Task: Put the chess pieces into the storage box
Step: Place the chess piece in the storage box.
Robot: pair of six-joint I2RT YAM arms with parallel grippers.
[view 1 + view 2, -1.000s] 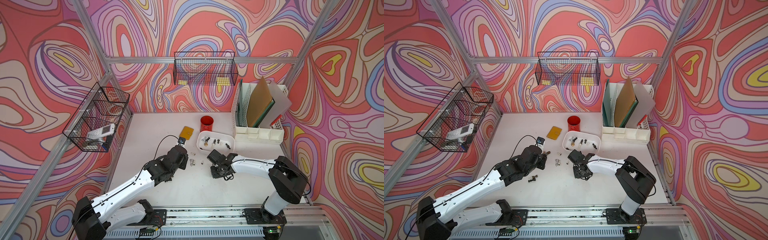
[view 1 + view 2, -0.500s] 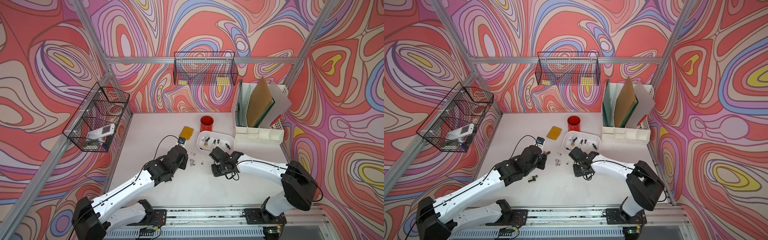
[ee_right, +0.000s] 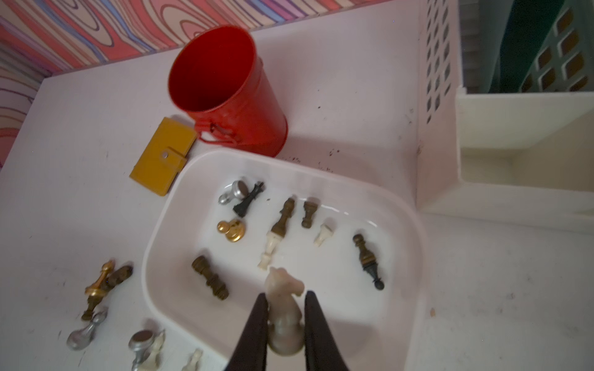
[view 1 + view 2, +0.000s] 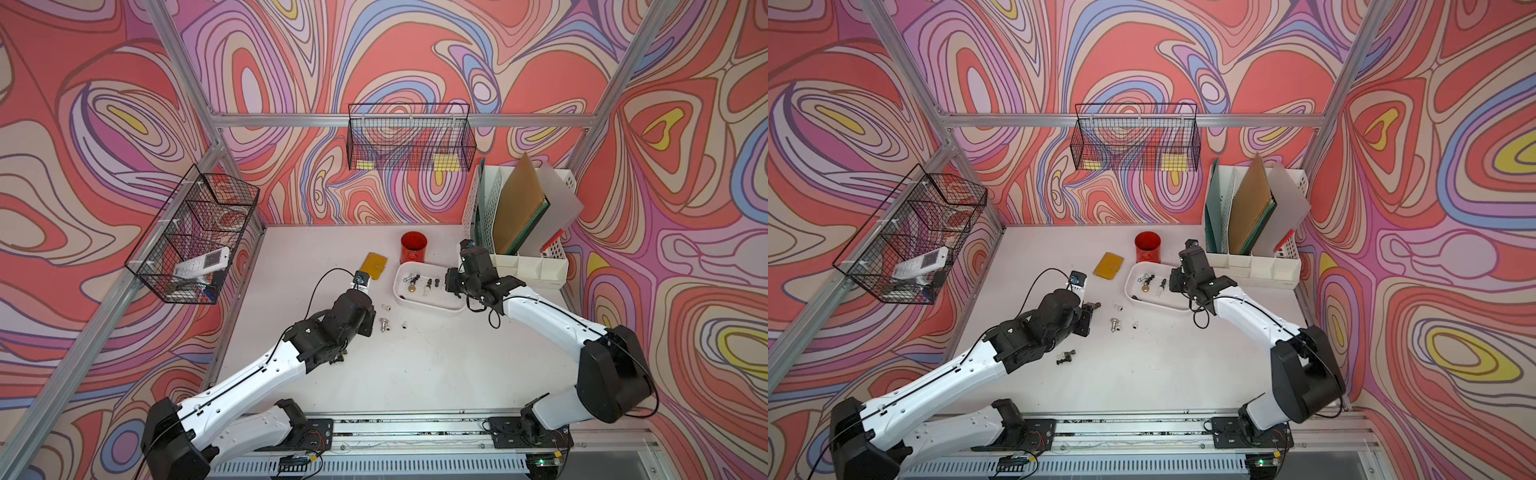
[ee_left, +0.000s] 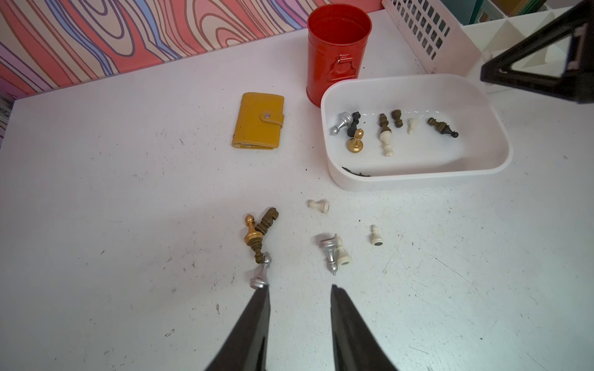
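Note:
I need to next close my left gripper on the body of the silver chess piece (image 4: 383,325) (image 5: 331,257) that lies against a white one, near the storage box.
The white storage box (image 4: 430,306) sits mid-table with several chess pieces (image 5: 384,131) lying in it. My right gripper (image 3: 285,294) is shut on a pale knight (image 3: 284,308) and hangs over the box's inside, near its right end in both top views (image 4: 1177,282). My left gripper (image 5: 299,287) is open and empty, well above the table. Its one fingertip lines up with a lying silver pawn (image 5: 261,276) only in the wrist view. Loose pieces lie ahead of it: a gold and brown cluster (image 5: 257,231), a silver and white pair (image 5: 334,252) and two white pawns (image 5: 318,205).
A red cup (image 4: 413,247) stands just behind the box, with a yellow wallet (image 4: 373,264) to its left. The white file organiser (image 4: 519,232) fills the back right corner. Two dark pieces (image 4: 1066,356) lie beside my left forearm. Wire baskets (image 4: 195,245) hang on the walls.
My right arm has carried the knight from the middle of the table back over the storage box, its jaws tightening a little. The left arm has stayed put.

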